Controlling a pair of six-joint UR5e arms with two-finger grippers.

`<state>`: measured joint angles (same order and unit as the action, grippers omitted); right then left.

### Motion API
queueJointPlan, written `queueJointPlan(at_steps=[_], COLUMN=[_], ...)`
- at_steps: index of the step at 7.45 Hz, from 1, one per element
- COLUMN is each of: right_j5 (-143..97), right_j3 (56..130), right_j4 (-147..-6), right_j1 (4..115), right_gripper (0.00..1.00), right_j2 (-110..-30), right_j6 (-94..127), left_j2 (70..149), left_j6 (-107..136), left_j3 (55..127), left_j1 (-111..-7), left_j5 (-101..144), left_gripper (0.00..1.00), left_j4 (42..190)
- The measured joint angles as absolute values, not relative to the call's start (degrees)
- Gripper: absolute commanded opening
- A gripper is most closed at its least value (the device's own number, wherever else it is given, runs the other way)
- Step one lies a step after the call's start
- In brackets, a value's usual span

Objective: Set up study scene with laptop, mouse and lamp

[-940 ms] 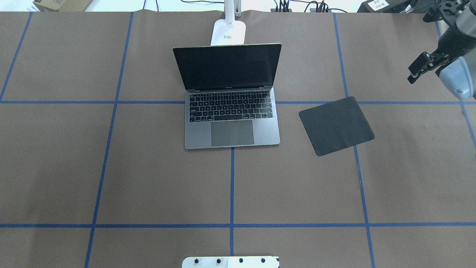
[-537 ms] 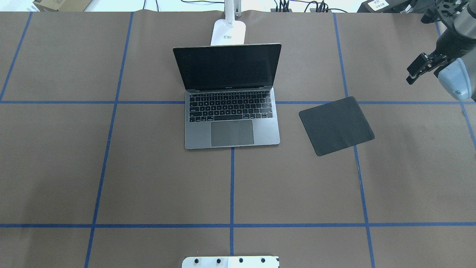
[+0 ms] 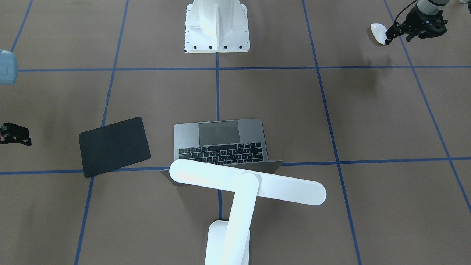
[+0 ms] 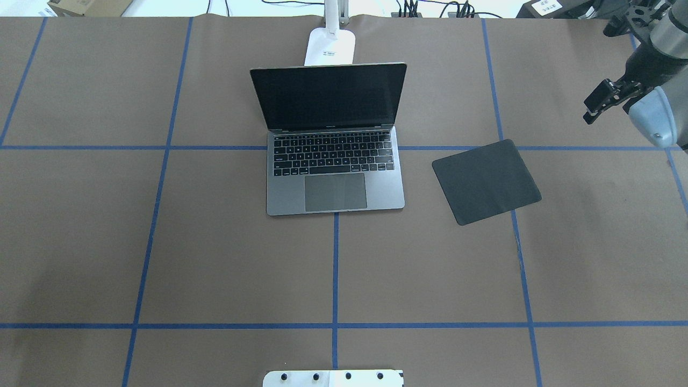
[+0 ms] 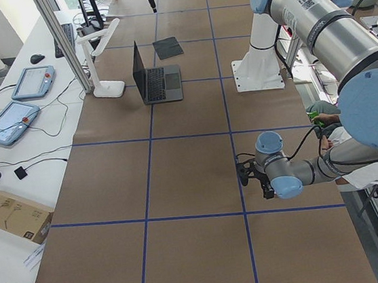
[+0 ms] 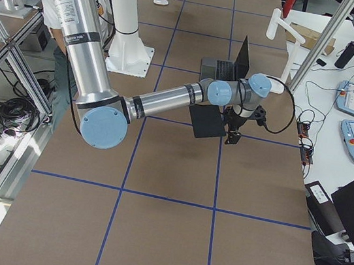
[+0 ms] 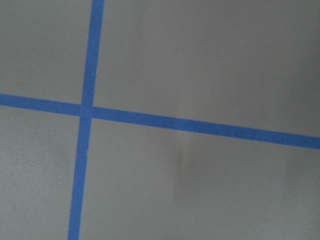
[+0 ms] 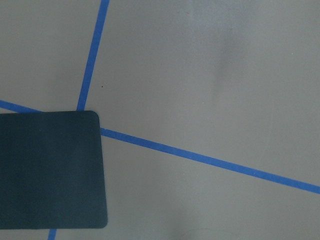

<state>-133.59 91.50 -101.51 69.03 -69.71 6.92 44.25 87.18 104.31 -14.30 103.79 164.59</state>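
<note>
My left gripper will move over the white mouse next and close on its long sides (image 3: 378, 33), around the middle.
The space-grey laptop (image 4: 333, 185) stands open at the table's middle far side, screen dark. The white lamp (image 3: 246, 183) stands behind it, its base (image 4: 329, 47) at the far edge and its bar head over the lid. The white mouse (image 3: 378, 32) lies on the table far out on my left side, outside the overhead view. My left gripper (image 3: 390, 36) hangs just beside the mouse; I cannot tell whether it is open or whether it touches the mouse. My right gripper (image 4: 596, 102) hovers open beyond and to the right of the black mat (image 4: 486, 181).
The white robot pedestal (image 3: 217, 33) is bolted at the near middle edge. Blue tape lines grid the brown table cover. The right wrist view shows two corners of the black mat (image 8: 50, 170). Cables and boxes lie past the far edge.
My right gripper has drifted slightly left and toward the near edge. The laptop, the lamp and the mat have not moved.
</note>
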Motion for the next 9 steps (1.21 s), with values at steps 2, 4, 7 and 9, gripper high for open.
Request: queueJointPlan(at_steps=[2, 4, 7, 9], right_j5=[-133.6, -133.5, -133.5, -133.4], right_j3=[91.6, 91.6, 91.6, 91.6], right_j4=[-101.5, -101.5, -101.5, -101.4], right_j1=[69.0, 68.9, 68.8, 68.7], right_gripper=[0.99, 0.99, 0.99, 0.99], right_j2=[-69.6, -69.6, -69.6, -69.6], right_j6=[6.9, 6.9, 6.9, 6.9], left_j2=[44.2, 44.2, 44.2, 44.2], left_j6=[89.7, 93.4, 100.5, 103.7], left_j3=[104.0, 104.0, 103.9, 103.8], left_j1=[-11.0, -6.8, 1.5, 4.8], left_j5=[101.9, 100.0, 96.6, 95.7], left_gripper=[0.99, 0.99, 0.99, 0.99], left_j4=[165.1, 165.3, 165.4, 165.7])
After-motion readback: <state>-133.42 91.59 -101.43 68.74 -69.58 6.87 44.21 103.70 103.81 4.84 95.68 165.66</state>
